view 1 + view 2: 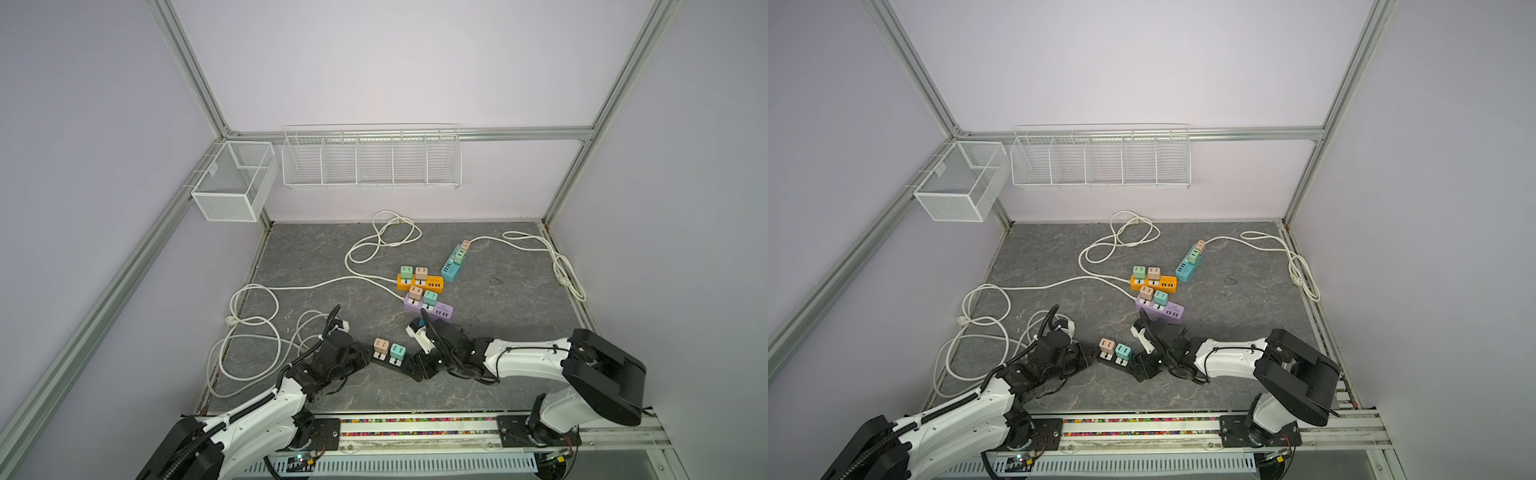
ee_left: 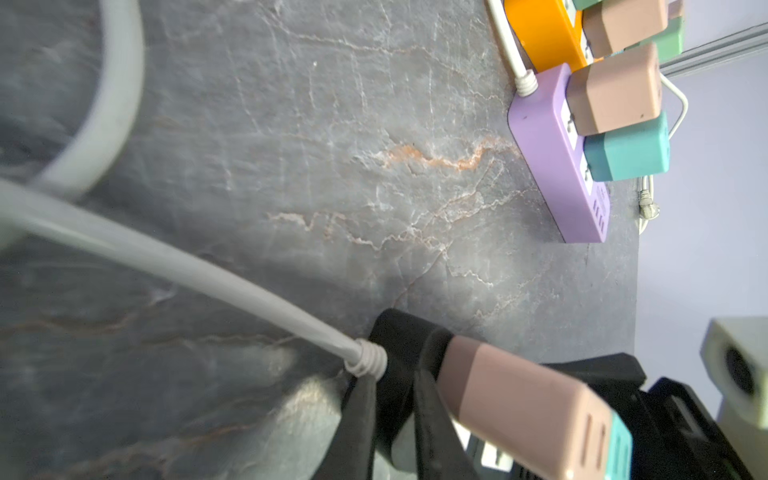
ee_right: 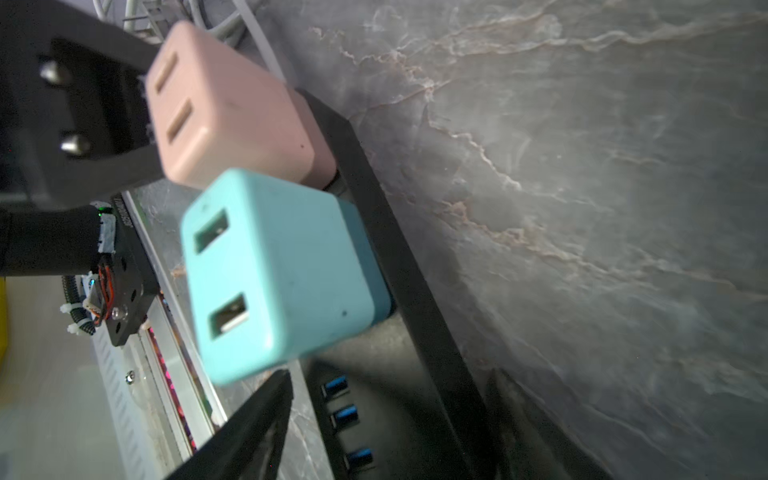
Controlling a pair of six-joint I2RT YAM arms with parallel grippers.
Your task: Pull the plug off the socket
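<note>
The robot's left gripper is almost closed at the cord end of the black socket strip, so it should open and steady that end of the strip while the right gripper takes the teal plug (image 1: 397, 350).
A black socket strip (image 1: 405, 366) lies near the table's front middle, with a pink plug (image 1: 381, 345) and a teal plug (image 1: 397, 352) seated in it. My left gripper (image 1: 365, 358) is nearly shut at the strip's cord end, not holding it; in the left wrist view its fingers (image 2: 365, 415) are in front of the black body (image 2: 399, 332) beside the white cord (image 2: 187, 266). My right gripper (image 1: 419, 370) stands open astride the other end. In the right wrist view the teal plug (image 3: 270, 274) and pink plug (image 3: 224, 104) stand just ahead of that gripper (image 3: 390, 378), with table showing between one finger (image 3: 249, 428) and the strip (image 3: 415, 291).
A purple strip (image 1: 428, 309), an orange strip (image 1: 419, 282) and a blue strip (image 1: 453, 266), each with plugs in it, lie behind. White cords (image 1: 253, 332) loop over the left and back of the table. Two wire baskets (image 1: 370, 158) hang on the wall.
</note>
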